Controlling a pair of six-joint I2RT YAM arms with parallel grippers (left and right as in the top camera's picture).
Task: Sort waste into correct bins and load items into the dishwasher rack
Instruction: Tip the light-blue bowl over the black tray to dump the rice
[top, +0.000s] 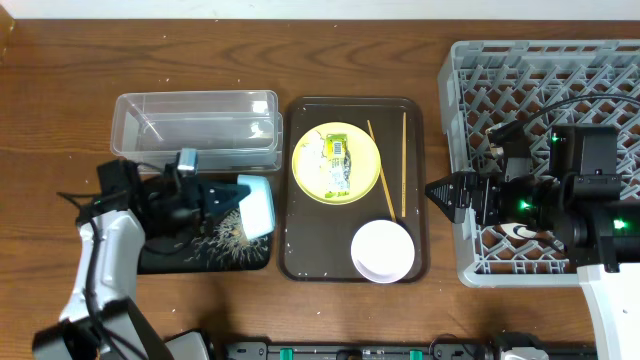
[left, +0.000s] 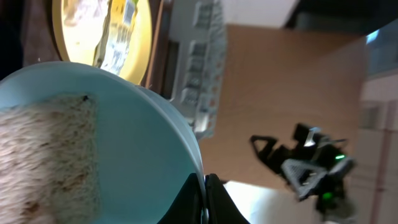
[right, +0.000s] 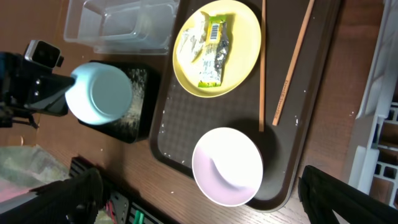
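I need to release the light-blue bowl from my left gripper on the brown tray (top: 321, 234), just left of the white-pink bowl and on the near side of the yellow plate.
My left gripper (top: 232, 196) is shut on the rim of the light-blue bowl (top: 257, 205), held tipped on its side over the black tray (top: 160, 260). Rice scraps (top: 222, 238) lie on that tray. In the left wrist view the jaws (left: 204, 186) pinch the bowl's rim (left: 143, 137), and rice (left: 43, 155) clings inside. The yellow plate (top: 335, 185) carries the green-yellow wrapper (top: 337, 158). Two chopsticks (top: 381, 185) and the white-pink bowl (top: 382, 250) are on the brown tray. My right gripper (top: 438, 190) is open and empty beside the grey rack (top: 540, 70).
The clear tub (top: 195, 125) stands behind the black tray. The brown serving tray (top: 300, 255) fills the middle, with the rack close on its right. In the right wrist view the white-pink bowl (right: 227, 165) lies below my open fingers (right: 199, 186).
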